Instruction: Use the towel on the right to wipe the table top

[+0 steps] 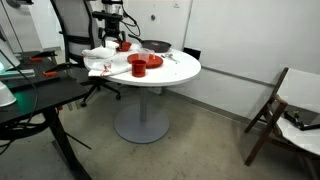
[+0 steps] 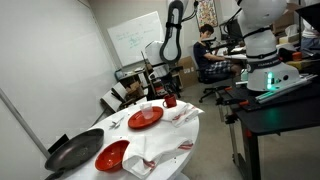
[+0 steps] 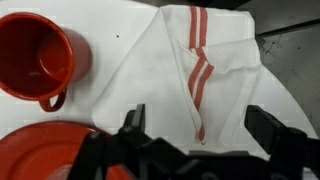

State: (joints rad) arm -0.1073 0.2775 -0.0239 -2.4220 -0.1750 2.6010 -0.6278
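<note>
The towel's fold (image 1: 115, 64) (image 3: 194, 118) beside its red stripe, on the side toward the red cup, is the next place where my gripper needs to close.
The round white table top (image 1: 176, 70) stands on a grey pedestal (image 1: 141, 105). In the wrist view a white towel with red stripes (image 3: 190, 70) lies crumpled on it near the table's edge, right of a red cup (image 3: 35, 55). My gripper (image 3: 200, 128) is open and empty and hovers well above the towel, with a finger on each side of the red stripe. In both exterior views the gripper (image 1: 113, 38) (image 2: 160, 85) hangs over the robot's side of the table next to the cup (image 1: 144, 55) (image 2: 170, 101).
A red plate, a red bowl (image 1: 141, 66) (image 2: 146, 117) (image 2: 112, 155), a black pan (image 1: 156, 46) (image 2: 72, 152) and another white cloth (image 1: 100, 69) (image 2: 150, 160) lie on the table. A black desk (image 1: 40, 95), a folding chair (image 1: 285, 110) and office chairs stand around it.
</note>
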